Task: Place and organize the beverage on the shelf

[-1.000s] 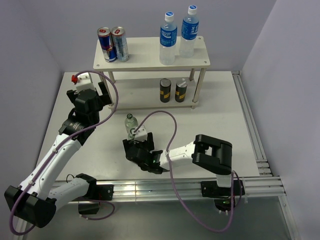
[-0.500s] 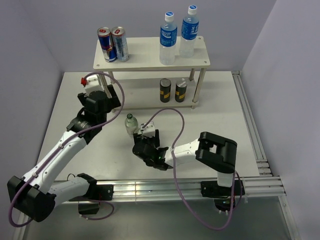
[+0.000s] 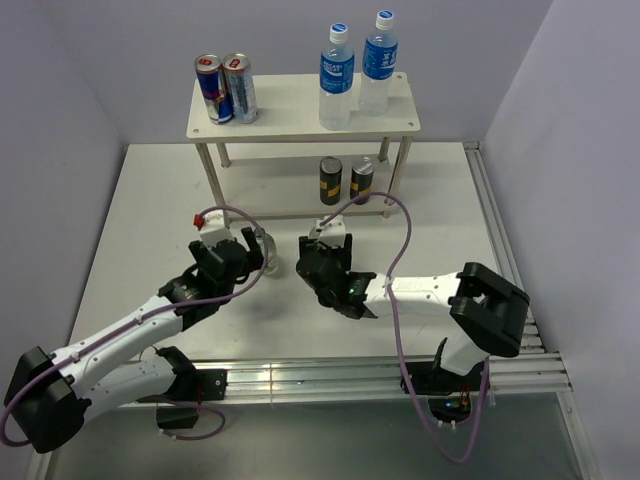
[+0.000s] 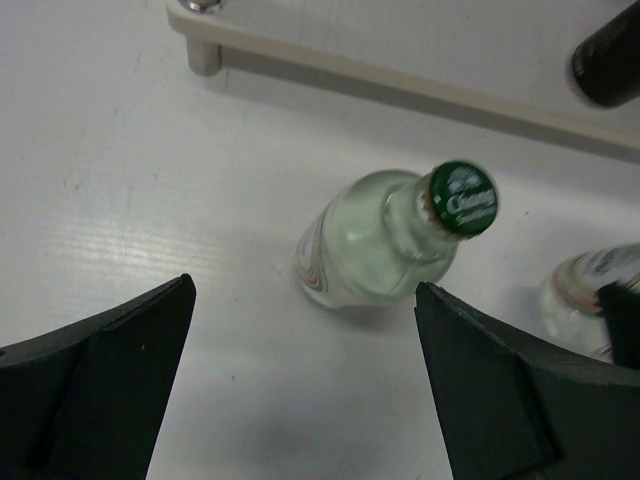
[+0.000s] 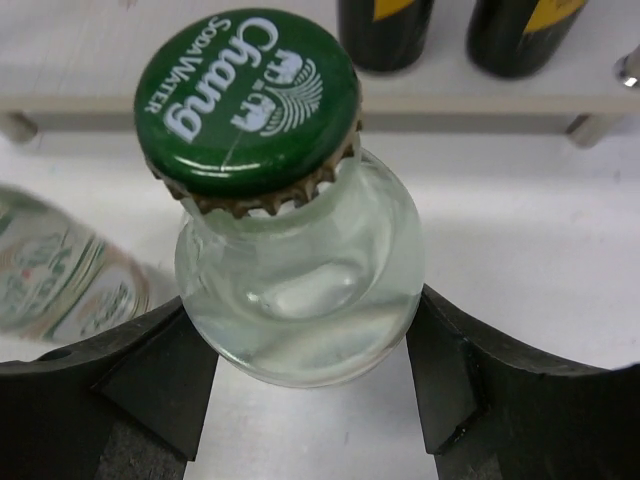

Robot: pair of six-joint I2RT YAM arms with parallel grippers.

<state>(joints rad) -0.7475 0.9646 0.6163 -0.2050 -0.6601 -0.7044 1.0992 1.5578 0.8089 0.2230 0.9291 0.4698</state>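
Next, I release the green-capped bottle from my right gripper on the shelf's lower board [image 3: 283, 199] next to the dark cans.
A small clear green-capped bottle [image 4: 375, 245] stands on the table just beyond my open left gripper [image 4: 303, 335], not touching either finger; it also shows in the top view [image 3: 263, 241] beside the left gripper [image 3: 250, 262]. My right gripper [image 5: 300, 325] is shut on the second green-capped bottle [image 5: 300, 300], one finger on each side of its body. In the top view the right gripper [image 3: 325, 258] hides that bottle. The cream shelf [image 3: 300, 118] carries two blue-labelled bottles [image 3: 336, 80] on its top board and two dark cans [image 3: 331, 181] on its lower board.
Two tall blue-and-silver cans [image 3: 226, 89] stand at the left of the shelf's top board. The shelf's lower board edge [image 5: 470, 100] and the dark cans [image 5: 385, 30] lie just ahead of the right gripper. A rail [image 3: 500, 240] runs along the table's right side.
My left gripper has swung nearer and rightwards to face the standing bottle. My right gripper has moved right and toward the shelf with its bottle.
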